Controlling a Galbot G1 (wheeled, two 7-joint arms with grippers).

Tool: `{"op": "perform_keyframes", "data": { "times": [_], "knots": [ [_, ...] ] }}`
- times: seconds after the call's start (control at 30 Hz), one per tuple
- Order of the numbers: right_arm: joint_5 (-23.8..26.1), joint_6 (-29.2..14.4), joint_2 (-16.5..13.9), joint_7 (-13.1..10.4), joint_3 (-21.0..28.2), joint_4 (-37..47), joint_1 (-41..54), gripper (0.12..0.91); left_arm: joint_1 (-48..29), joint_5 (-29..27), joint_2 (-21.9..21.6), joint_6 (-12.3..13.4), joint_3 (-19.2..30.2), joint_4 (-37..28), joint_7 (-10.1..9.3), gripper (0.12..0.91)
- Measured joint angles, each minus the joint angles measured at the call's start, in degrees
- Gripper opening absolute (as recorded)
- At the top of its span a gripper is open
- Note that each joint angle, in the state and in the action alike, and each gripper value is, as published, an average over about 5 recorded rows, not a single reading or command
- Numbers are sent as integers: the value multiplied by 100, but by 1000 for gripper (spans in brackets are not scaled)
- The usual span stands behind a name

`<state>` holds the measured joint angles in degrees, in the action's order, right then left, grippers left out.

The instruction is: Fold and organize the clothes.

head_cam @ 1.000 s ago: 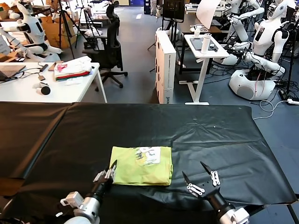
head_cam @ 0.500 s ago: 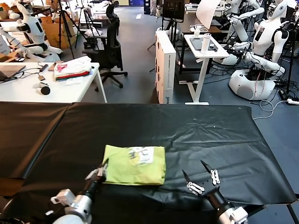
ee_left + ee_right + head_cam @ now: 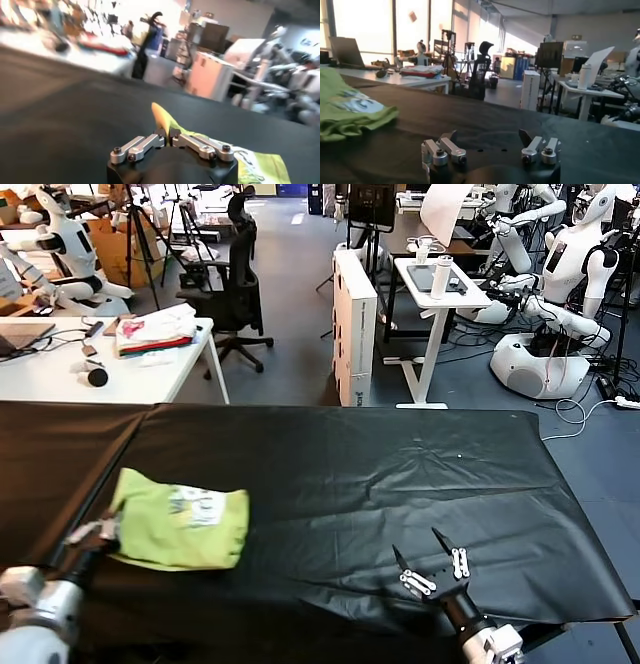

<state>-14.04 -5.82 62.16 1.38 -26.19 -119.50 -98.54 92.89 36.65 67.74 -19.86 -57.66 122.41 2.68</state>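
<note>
Next, my left gripper releases the lime yellow-green T-shirt on the bare black table (image 3: 287,527) between the shirt's white print and my right gripper.
The clothes are one folded lime yellow-green T-shirt (image 3: 185,529) with a white print on top, held up by its left edge over the left part of the black table (image 3: 380,474). My left gripper (image 3: 103,531) is at the shirt's left edge, shut on a pinch of its fabric. In the left wrist view the gripper (image 3: 167,134) clamps a raised fold of the shirt (image 3: 161,118), which trails off behind it. My right gripper (image 3: 428,558) hovers near the table's front edge, right of centre, open with nothing between its fingers. The right wrist view shows the gripper (image 3: 487,139) open and the shirt (image 3: 350,114) far off to the side.
A seam in the black cover (image 3: 120,454) runs along the left side, close to the shirt. Behind the table stand a white desk with a white-and-pink cloth pile (image 3: 155,331), an office chair (image 3: 238,279), a white cabinet (image 3: 353,324) and other robots (image 3: 560,294).
My left gripper has dragged the folded shirt from the table's front centre over to the left side. The right gripper has stayed where it was, open.
</note>
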Motion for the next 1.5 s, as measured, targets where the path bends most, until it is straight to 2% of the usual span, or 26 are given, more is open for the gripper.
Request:
{"op": "perform_keyframes", "data": {
  "times": [0.1,0.2,0.3,0.4,0.47,0.6,0.73,0.83,1.0,1.07,1.17,1.27,1.5],
  "knots": [
    [44,5,52,-11,-31,-13,-44,907,-42,277,-25,-211,-122,276,-174,190],
    [114,17,110,-26,-80,-60,-106,907,-138,629,121,-520,50,613,-439,190],
    [204,22,169,-39,-138,-104,-179,907,-284,1188,415,-872,499,942,-743,190],
    [325,21,249,-46,-191,-132,-265,907,-480,1519,798,-1027,1167,1086,-898,190],
    [404,21,324,-47,-214,-144,-328,907,-623,1448,1080,-1003,1688,1043,-888,190],
    [461,92,474,-51,-223,-167,-393,907,-881,1066,1613,-907,2712,721,-723,190],
    [197,395,538,-29,-188,-262,-337,907,-1022,736,1889,-797,3399,270,-591,192],
    [-148,661,530,-14,-140,-336,-256,907,-1043,600,1964,-760,3708,1,-557,264],
    [-719,1015,431,-39,-30,-335,-53,907,-954,499,2020,-793,4043,-113,-501,563],
    [-985,1164,383,-108,34,-310,57,907,-902,472,2022,-804,4132,-96,-471,695],
    [-1392,1425,356,-255,143,-276,242,907,-858,364,2018,-765,4174,-59,-448,844],
    [-1814,1750,352,-336,268,-219,487,907,-856,277,1987,-700,4112,-33,-449,898],
    [-2595,2365,367,-392,675,134,1371,907,-792,275,1794,-578,3658,74,-490,907]
  ]
}}
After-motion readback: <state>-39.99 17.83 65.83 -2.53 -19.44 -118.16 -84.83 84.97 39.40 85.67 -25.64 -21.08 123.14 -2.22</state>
